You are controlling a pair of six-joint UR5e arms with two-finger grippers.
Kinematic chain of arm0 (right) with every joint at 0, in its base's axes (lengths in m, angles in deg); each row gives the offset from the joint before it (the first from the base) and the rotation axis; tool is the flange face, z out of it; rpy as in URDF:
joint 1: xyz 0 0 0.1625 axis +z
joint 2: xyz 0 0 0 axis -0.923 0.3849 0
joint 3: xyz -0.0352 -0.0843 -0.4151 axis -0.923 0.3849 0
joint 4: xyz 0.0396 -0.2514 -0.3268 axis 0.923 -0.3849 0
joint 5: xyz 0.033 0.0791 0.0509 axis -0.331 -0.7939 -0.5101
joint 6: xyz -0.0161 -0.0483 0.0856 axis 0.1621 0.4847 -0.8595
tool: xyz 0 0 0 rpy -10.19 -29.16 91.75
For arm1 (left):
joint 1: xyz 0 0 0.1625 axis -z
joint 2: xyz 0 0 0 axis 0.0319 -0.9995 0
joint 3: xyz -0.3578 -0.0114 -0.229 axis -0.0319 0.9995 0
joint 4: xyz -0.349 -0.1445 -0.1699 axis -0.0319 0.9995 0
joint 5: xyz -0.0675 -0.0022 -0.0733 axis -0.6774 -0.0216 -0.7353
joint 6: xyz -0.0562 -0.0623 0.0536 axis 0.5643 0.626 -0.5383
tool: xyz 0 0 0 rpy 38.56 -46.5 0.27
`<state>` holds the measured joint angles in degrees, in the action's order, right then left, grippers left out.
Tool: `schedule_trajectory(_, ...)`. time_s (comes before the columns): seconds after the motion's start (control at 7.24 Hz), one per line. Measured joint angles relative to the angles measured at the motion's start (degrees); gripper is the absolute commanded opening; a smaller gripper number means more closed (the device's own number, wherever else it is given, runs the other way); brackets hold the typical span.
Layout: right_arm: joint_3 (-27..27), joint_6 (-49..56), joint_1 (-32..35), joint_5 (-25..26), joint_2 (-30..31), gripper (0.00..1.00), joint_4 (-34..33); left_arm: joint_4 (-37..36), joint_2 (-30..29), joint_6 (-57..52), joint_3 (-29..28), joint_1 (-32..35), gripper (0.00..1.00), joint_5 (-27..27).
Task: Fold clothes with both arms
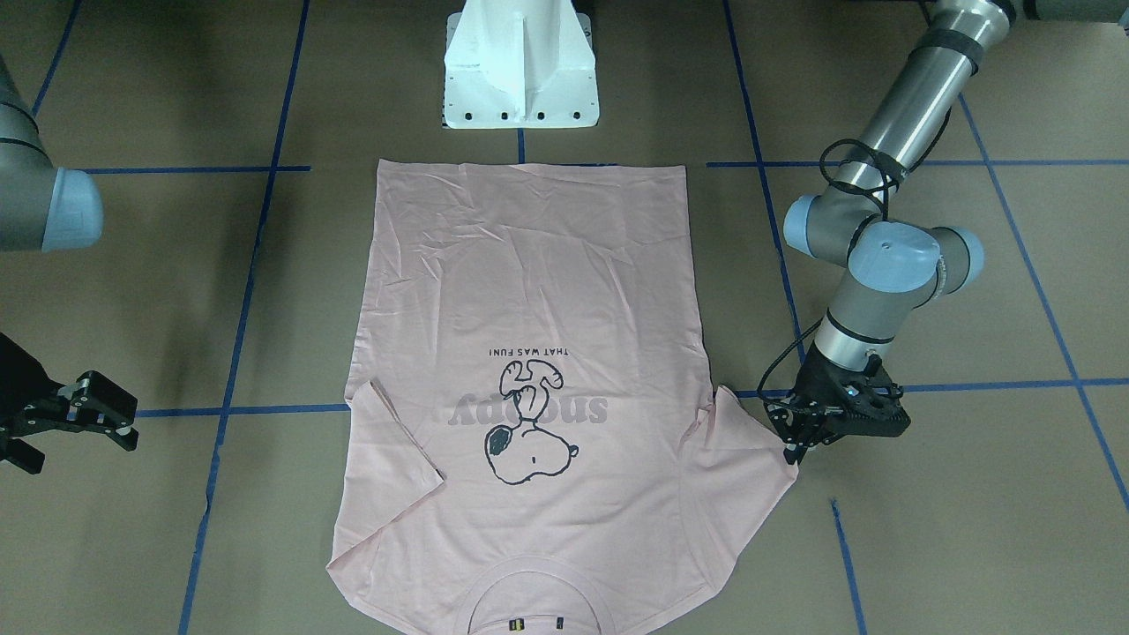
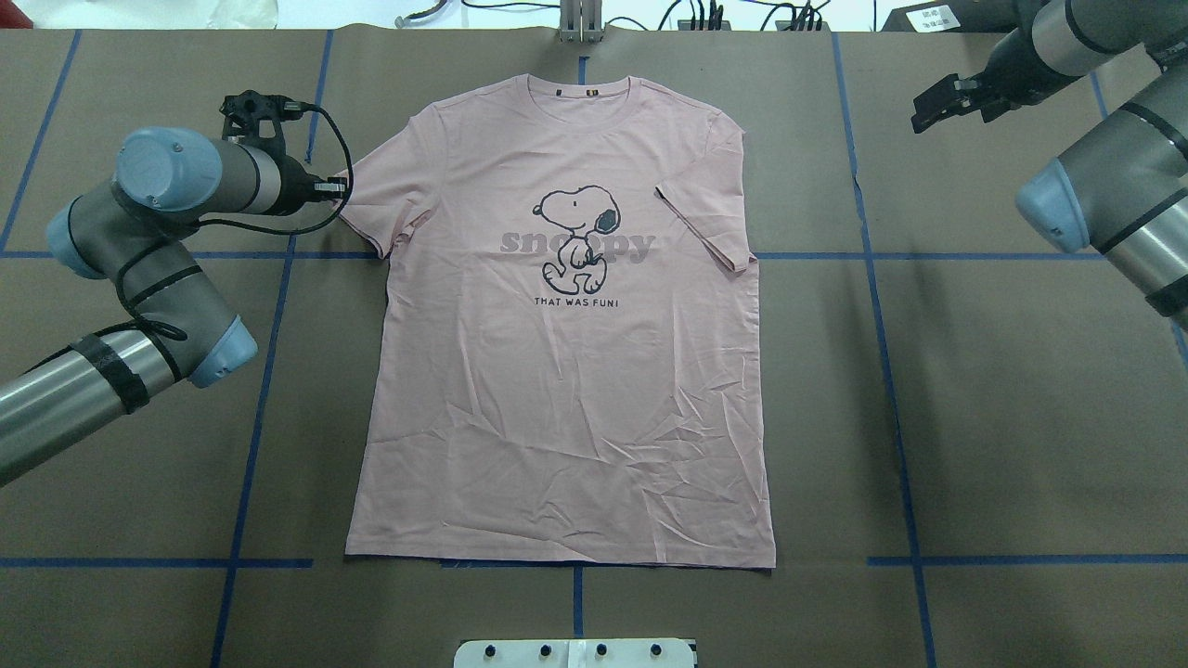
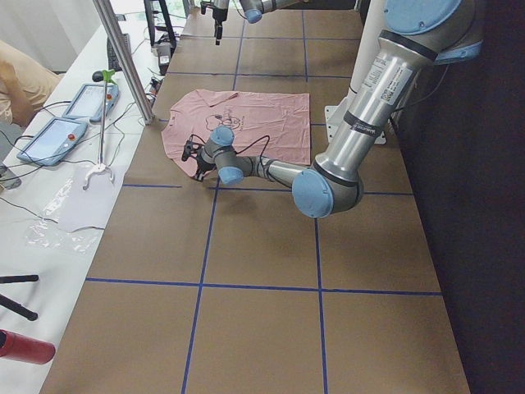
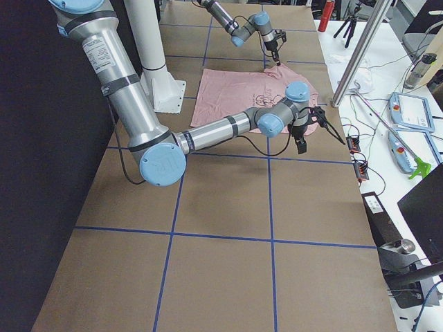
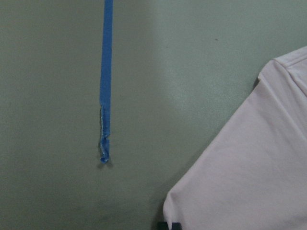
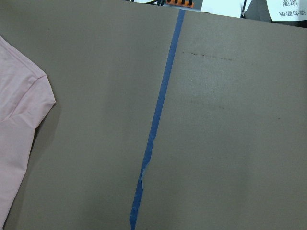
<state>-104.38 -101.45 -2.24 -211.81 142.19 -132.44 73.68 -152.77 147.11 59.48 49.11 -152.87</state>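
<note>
My left gripper is set to release the outer corner of the sleeve on the T-shirt's body (image 1: 620,459), next to the nose of the printed dog.
The pale pink T-shirt (image 1: 529,282) lies flat and print up in the middle of the table, and also shows in the overhead view (image 2: 557,399). The sleeve on my right side is folded inward over the body (image 2: 705,223). The other sleeve (image 5: 249,182) lies spread out. My left gripper (image 2: 336,189) sits low at that sleeve's outer corner (image 1: 791,454). Its dark tips (image 5: 169,225) meet on the fabric edge, so it looks shut on the sleeve. My right gripper (image 2: 933,107) hovers open and empty, well off the shirt, beyond the folded sleeve (image 1: 75,432).
The white pedestal base (image 1: 520,70) stands at the shirt's hem end. Blue tape lines (image 6: 158,120) cross the brown table cover. Tablets (image 3: 49,139), cables and a metal pole (image 3: 123,57) line the operators' side of the table.
</note>
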Motion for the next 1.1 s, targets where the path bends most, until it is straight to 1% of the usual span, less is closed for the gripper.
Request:
schedule_trajectory(0.14, -0.01, -0.03, 0.0, 0.0, 0.0, 1.0, 0.0, -1.12, -0.17, 0.03, 1.56, 0.0, 0.0, -0.04)
schedule_trajectory(0.28, -0.04, -0.09, 0.0, 0.0, 0.0, 1.0, 0.0, -4.25, -0.85, 0.28, 3.81, 0.0, 0.0, -0.06)
schedule_trajectory(0.55, -0.07, -0.17, -0.03, 0.0, 0.0, 1.0, 0.0, -15.48, -4.68, 2.68, 7.81, -0.5, 0.0, 0.12)
schedule_trajectory(0.69, -0.04, -0.18, -0.05, 0.02, 0.0, 1.0, 0.0, -21.57, -7.87, 5.66, 8.37, -1.59, 0.0, 1.01)
schedule_trajectory(0.83, -0.01, -0.19, -0.1, 0.04, -0.02, 1.0, 0.0, -26.6, -11.1, 8.05, 8.03, -2.88, 0.0, 2.35)
schedule_trajectory(0.97, -0.01, -0.19, -0.14, 0.04, -0.05, 1.0, 0.0, -29.67, -14.05, 10.07, 6.37, -4.02, 0.0, 3.27)
schedule_trajectory(1.1, 0.02, -0.19, -0.23, 0.07, -0.07, 1.0, 0.0, -30.9, -16.69, 11.44, 3.63, -4.85, 0.06, 3.96)
